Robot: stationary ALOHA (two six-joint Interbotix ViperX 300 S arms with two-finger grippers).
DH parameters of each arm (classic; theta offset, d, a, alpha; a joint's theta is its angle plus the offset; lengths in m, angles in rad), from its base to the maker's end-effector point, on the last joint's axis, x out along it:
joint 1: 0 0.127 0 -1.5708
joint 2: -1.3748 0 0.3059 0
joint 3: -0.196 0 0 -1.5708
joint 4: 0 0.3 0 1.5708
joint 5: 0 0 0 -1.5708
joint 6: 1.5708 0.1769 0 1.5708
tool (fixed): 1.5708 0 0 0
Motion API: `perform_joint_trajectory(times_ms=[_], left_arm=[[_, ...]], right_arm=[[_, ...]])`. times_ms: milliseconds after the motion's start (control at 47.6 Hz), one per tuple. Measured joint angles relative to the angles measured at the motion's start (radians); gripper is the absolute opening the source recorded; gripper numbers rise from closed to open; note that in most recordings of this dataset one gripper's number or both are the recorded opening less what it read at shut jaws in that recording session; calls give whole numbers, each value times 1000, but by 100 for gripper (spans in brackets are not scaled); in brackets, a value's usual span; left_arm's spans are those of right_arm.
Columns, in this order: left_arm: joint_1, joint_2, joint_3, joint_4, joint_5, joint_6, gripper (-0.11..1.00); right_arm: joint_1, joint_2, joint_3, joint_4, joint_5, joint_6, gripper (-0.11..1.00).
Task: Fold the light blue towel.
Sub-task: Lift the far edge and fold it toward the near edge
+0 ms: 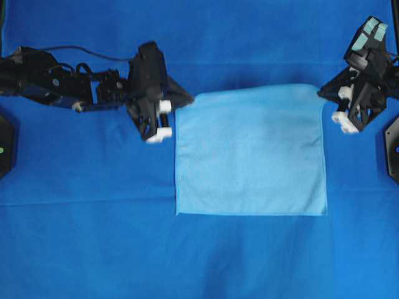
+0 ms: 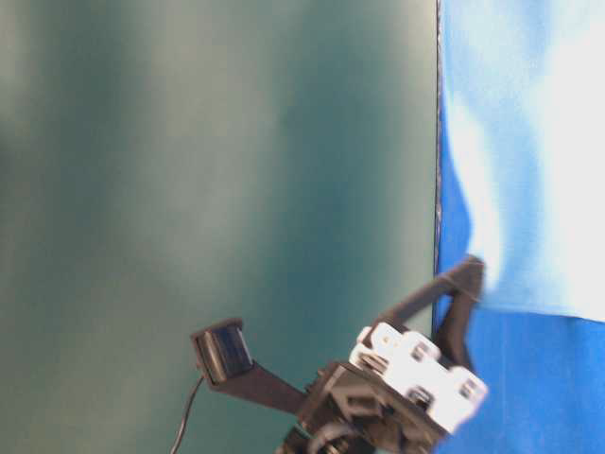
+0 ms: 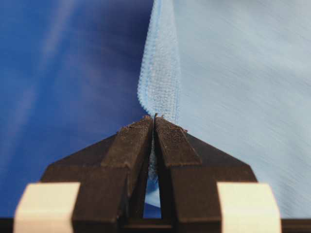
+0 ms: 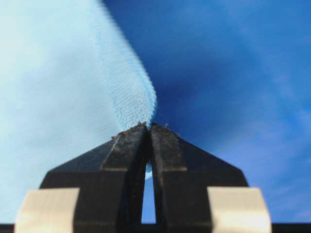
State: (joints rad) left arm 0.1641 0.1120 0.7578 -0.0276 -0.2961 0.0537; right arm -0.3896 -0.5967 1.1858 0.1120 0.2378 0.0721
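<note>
The robot's right gripper should lay the light blue towel's far corner down on its matching near corner (image 1: 319, 207), folding the towel in half.
The light blue towel (image 1: 249, 156) is in the middle of the table, its far edge lifted, seen from overhead. My left gripper (image 1: 189, 99) is shut on its far left corner. In the left wrist view the towel's stitched edge (image 3: 160, 82) rises out of the shut left gripper (image 3: 154, 118). My right gripper (image 1: 322, 93) is shut on the far right corner. The right wrist view shows the towel's hem (image 4: 131, 92) curling into the pinched right gripper (image 4: 148, 125). In the table-level view the pale towel (image 2: 539, 142) hangs against the darker cloth.
A large royal-blue covering (image 1: 93, 249) spreads over the whole table under the towel. Black arm bases (image 1: 5, 146) (image 1: 393, 146) stand at the left and right edges. Both arms reach in from the left and right sides.
</note>
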Motion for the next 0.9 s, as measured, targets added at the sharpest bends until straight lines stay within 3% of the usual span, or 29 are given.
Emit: perform_joint_trajectory(times_ms=[252, 672, 903], left_arm=[[-158, 0, 8, 0, 57, -14, 1], [-308, 18, -5, 0, 64, -48, 1], [-347, 54, -25, 0, 60, -51, 1]], right_arm=[[235, -9, 6, 83, 29, 115, 2], [566, 77, 3, 91, 11, 362, 2], [664, 140, -15, 91, -31, 422, 2]])
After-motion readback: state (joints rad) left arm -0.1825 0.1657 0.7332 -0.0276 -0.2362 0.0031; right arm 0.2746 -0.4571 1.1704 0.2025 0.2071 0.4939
